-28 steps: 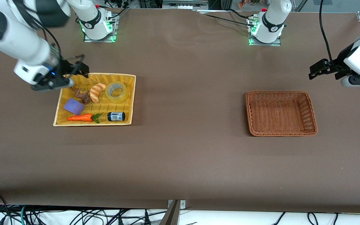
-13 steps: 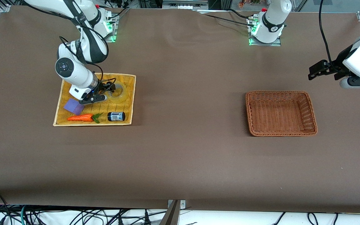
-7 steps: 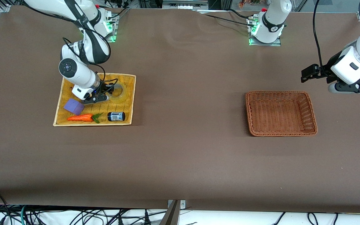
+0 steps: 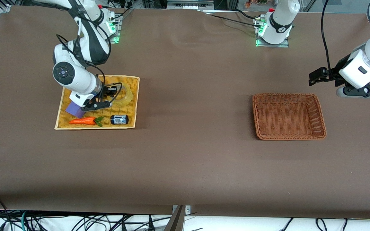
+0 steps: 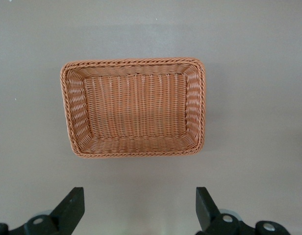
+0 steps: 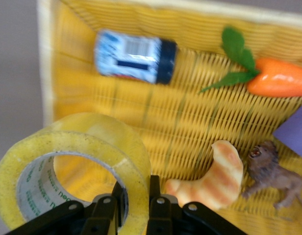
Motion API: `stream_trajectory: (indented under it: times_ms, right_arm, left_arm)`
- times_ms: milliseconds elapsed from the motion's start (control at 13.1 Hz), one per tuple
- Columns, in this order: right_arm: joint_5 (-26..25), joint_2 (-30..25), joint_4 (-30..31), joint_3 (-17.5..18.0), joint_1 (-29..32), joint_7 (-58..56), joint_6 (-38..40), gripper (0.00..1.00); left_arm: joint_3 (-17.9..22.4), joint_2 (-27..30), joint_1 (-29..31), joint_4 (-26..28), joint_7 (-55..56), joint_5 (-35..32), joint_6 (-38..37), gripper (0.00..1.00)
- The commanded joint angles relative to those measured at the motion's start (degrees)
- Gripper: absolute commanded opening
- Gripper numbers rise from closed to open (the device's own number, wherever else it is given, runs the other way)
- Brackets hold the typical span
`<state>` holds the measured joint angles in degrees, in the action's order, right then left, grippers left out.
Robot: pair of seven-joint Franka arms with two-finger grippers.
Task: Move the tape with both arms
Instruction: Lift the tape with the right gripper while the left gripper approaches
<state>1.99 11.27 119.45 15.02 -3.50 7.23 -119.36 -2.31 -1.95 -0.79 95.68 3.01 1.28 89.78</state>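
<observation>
Next, my right gripper lets go of the tape on the bare table (image 4: 208,98) between the yellow tray and the brown basket, a bit closer to the basket.
My right gripper (image 4: 112,92) is over the yellow tray (image 4: 133,106) and is shut on the wall of the tape (image 4: 125,95), a thick yellowish translucent ring. In the right wrist view one finger is inside the tape's (image 6: 77,166) grey core and the other outside, at the gripper (image 6: 136,198). The tape is tilted and lifted a little above the tray floor. My left gripper (image 4: 315,78) is open and empty in the air past the brown basket (image 4: 289,116) toward the left arm's end; its fingertips (image 5: 72,205) stand wide apart above the table beside the basket (image 5: 134,113).
The yellow tray holds a carrot (image 4: 83,121), a small black jar (image 4: 119,119), a purple block (image 4: 72,109), a croissant (image 6: 214,178) and a brown lion figure (image 6: 273,171). The brown basket is empty.
My right arm came down into the tray, closed on the tape and has raised and tilted it slightly. My left arm shifted a little toward the basket.
</observation>
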Motion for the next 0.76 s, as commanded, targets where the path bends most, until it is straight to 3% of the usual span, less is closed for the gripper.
stream_trajectory:
  times_ms: [0, 153, 458, 688]
  right_arm:
    - [-0.32, 4.44, -12.27, 0.45, -5.97, 8.37, 8.95, 0.00]
    - [-0.06, 9.53, -18.61, 0.45, -12.55, 19.77, 9.41, 0.00]
    - [-0.49, 24.99, -33.98, 0.45, -27.58, 44.47, 6.00, 0.00]
    - [-4.17, 35.28, -43.05, 0.45, -35.15, 59.26, 0.38, 0.00]
  left_arm:
    - [0.20, -1.13, 0.00, -2.07, -0.64, 1.36, -1.01, 1.00]
    - [0.11, -1.65, -0.26, -2.16, -0.64, 1.44, -0.66, 1.00]
    - [0.11, -1.83, -0.35, -2.25, -0.81, 2.32, -0.66, 1.00]
    - [0.11, -1.83, -0.35, -2.25, -0.73, 2.32, -0.66, 1.00]
